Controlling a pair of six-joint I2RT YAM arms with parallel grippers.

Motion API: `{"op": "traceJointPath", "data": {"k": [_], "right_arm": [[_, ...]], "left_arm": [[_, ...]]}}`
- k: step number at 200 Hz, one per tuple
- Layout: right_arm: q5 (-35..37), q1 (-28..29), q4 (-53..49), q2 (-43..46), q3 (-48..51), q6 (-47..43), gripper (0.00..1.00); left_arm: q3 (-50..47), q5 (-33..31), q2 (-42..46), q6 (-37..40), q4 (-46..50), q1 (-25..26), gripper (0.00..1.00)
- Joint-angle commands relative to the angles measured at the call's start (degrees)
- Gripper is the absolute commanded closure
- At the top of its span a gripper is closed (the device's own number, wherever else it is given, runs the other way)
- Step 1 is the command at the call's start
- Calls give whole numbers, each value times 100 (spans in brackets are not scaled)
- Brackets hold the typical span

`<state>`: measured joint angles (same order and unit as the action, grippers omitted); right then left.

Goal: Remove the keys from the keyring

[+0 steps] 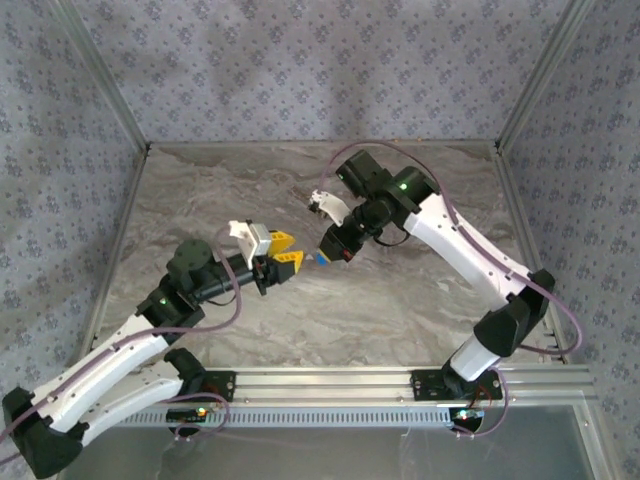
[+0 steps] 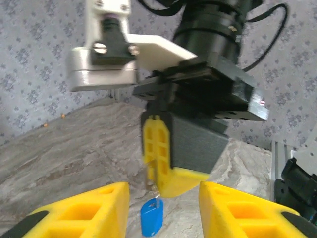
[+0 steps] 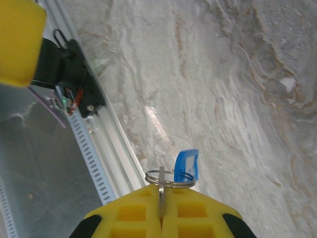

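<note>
The dangling blue tag is still beyond the tips of my left gripper's open fingers, so that gripper should move in closer at a new angle and pinch the wire keyring [image 3: 174,185].
My right gripper [image 3: 162,192] is shut on the keys: a flat silvery key [image 3: 161,184] stands edge-on between its yellow fingers. A thin wire keyring [image 3: 171,177] passes through the key just past the fingertips, and a bright blue tag [image 3: 186,165] hangs on the ring. From above, the right gripper [image 1: 331,252] holds the bunch over the middle of the marble table [image 1: 400,300], the blue tag [image 1: 322,258] facing the left gripper [image 1: 287,258]. My left gripper [image 2: 163,214] is open, its fingertips just short of the dangling blue tag [image 2: 151,217] without touching it. The right gripper's fingers [image 2: 159,156] hang just above.
An aluminium rail [image 1: 330,380] runs along the table's near edge, with both arm bases on it. Patterned fabric walls [image 1: 300,70] close in the back and sides. The rail [image 3: 111,148] and a grey floor panel [image 3: 34,163] lie to one side of the held bunch.
</note>
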<state>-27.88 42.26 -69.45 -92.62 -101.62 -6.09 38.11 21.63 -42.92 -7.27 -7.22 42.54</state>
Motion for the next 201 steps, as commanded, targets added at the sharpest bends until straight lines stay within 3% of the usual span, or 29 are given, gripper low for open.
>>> {"op": "traceJointPath", "data": {"k": [1,35,83,144,175,201], "right_arm": [[654,55,-748,-329,-341,-87,100],[621,96,-874,-469,-477,-101,100],[398,146,-851,-520,-639,-189,100],[305,184,-845,-521,-679,-187,100],[204,180,-786,-473,-639,-160,100],[85,177,-728,-444,-633,-157,100]], "left_arm": [[-20,880,-75,-511,195,-275,66],[-198,1482,-400,-683,-124,-336,69],[-145,1823,-808,-845,-157,-348,57],[-263,2162,-1087,-1808,-1171,-635,49],[-179,2537,-1312,-2218,-1430,-1003,54],[-71,2709,-1476,-2193,-1414,-1006,60]]}}
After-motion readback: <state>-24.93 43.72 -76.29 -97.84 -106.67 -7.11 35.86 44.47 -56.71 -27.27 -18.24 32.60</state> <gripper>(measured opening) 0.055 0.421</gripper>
